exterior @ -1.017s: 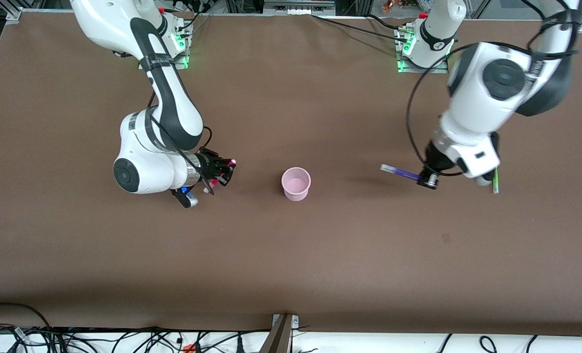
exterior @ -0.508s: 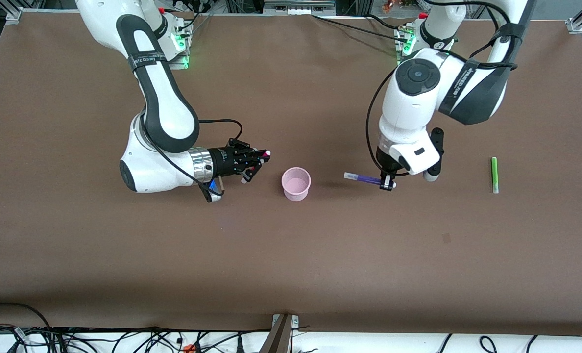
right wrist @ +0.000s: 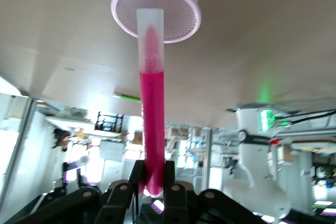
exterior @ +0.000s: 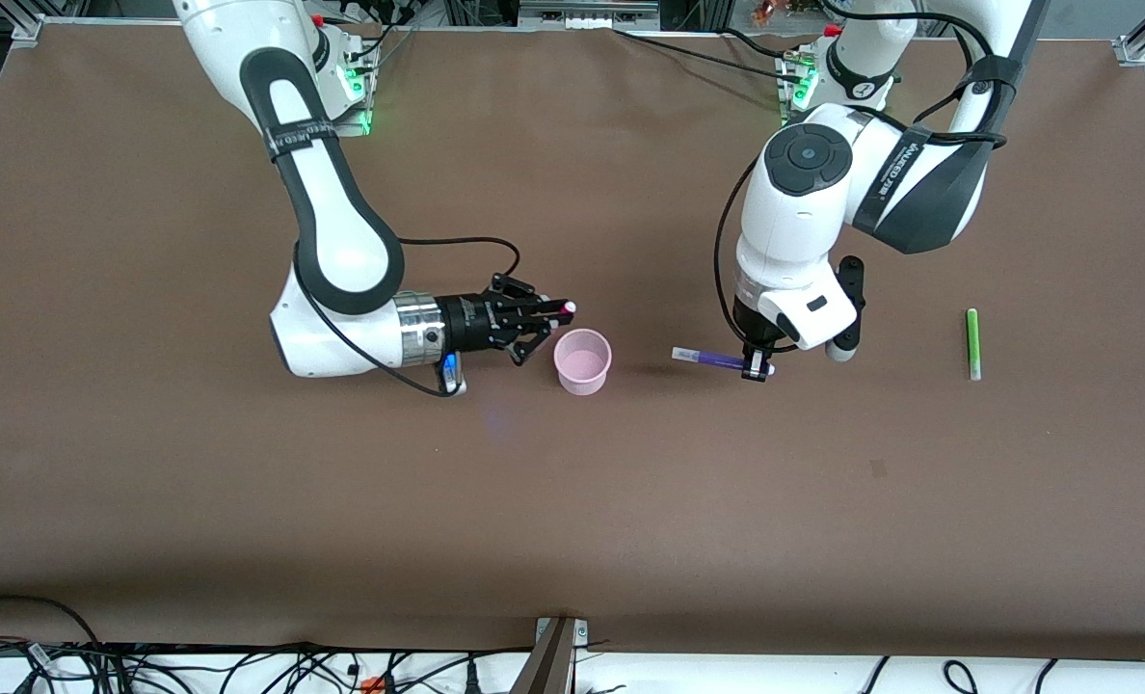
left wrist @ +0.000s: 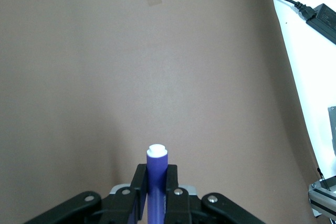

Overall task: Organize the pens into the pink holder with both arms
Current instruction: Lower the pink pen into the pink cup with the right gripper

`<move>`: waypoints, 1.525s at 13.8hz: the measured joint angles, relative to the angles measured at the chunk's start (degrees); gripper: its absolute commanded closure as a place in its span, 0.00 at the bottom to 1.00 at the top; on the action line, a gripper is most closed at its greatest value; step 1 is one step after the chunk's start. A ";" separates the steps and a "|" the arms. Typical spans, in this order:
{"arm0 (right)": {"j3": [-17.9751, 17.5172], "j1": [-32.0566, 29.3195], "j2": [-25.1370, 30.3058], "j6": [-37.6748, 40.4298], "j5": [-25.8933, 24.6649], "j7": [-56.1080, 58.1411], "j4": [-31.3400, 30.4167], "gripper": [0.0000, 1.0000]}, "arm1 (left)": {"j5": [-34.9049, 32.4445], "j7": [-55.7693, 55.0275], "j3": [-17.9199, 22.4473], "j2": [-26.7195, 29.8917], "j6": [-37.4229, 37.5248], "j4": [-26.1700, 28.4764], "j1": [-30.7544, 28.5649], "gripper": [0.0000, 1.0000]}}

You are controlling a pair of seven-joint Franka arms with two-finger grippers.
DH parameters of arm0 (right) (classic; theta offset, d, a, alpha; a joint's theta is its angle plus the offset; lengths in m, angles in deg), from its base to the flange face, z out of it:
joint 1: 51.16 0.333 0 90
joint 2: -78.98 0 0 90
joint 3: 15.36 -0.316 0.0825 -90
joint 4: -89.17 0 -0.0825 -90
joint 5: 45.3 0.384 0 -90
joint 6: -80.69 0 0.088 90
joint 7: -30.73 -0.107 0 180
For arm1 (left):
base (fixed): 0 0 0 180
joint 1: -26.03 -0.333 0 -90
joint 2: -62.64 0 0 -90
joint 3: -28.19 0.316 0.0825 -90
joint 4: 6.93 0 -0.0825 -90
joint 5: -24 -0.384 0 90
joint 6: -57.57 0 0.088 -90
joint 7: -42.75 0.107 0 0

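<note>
My right gripper needs to release the magenta pen inside the empty pink holder (exterior: 587, 359) (right wrist: 156, 12). The pen will lean on the holder's rim toward the purple pen. The magenta pen is now held above the holder.
The pink holder (exterior: 583, 361) stands upright mid-table; its rim also shows in the right wrist view (right wrist: 156, 11). My right gripper (exterior: 544, 320) lies level beside the holder, toward the right arm's end, and is shut on the magenta pen (exterior: 563, 309). In the right wrist view, that gripper (right wrist: 152, 174) points the pen (right wrist: 150, 98) at the holder's mouth. My left gripper (exterior: 754, 366) is shut on the purple pen (exterior: 705, 359), well above the table toward the left arm's end. Its wrist view shows the gripper (left wrist: 156, 174) and the pen (left wrist: 156, 169). The yellow pen is out of view.
The green pen (exterior: 971, 343) lies on the brown table toward the left arm's end, well apart from my left gripper. It also shows faintly in the right wrist view (right wrist: 128, 97). Cables run along the table's front edge (exterior: 553, 636).
My right gripper has swung the magenta pen toward the holder until its tip is at the rim. My left gripper has carried the purple pen away from the green pen, toward the holder.
</note>
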 measured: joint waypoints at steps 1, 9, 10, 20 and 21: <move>-0.02 0.41 -0.93 -0.90 2.19 0.29 0.00 1.00 | -0.08 -0.09 0.00 -0.15 0.00 -0.06 0.10 1.00; -0.10 2.89 -5.18 -3.03 11.34 2.39 0.02 1.00 | -0.10 -0.85 0.02 -0.50 0.00 -0.09 0.22 1.00; -0.10 2.98 -5.18 -3.16 11.75 3.00 0.03 1.00 | -0.11 -0.87 0.02 -0.57 0.00 -0.09 0.22 1.00; -0.01 2.93 -7.88 -3.30 12.09 7.32 -0.01 0.00 | -2.17 -2.45 0.03 -1.44 0.00 -0.14 0.88 1.00; 0.19 2.85 -7.88 -3.31 12.08 7.41 0.03 0.00 | -2.17 -2.48 0.03 -1.48 0.00 -0.16 1.09 1.00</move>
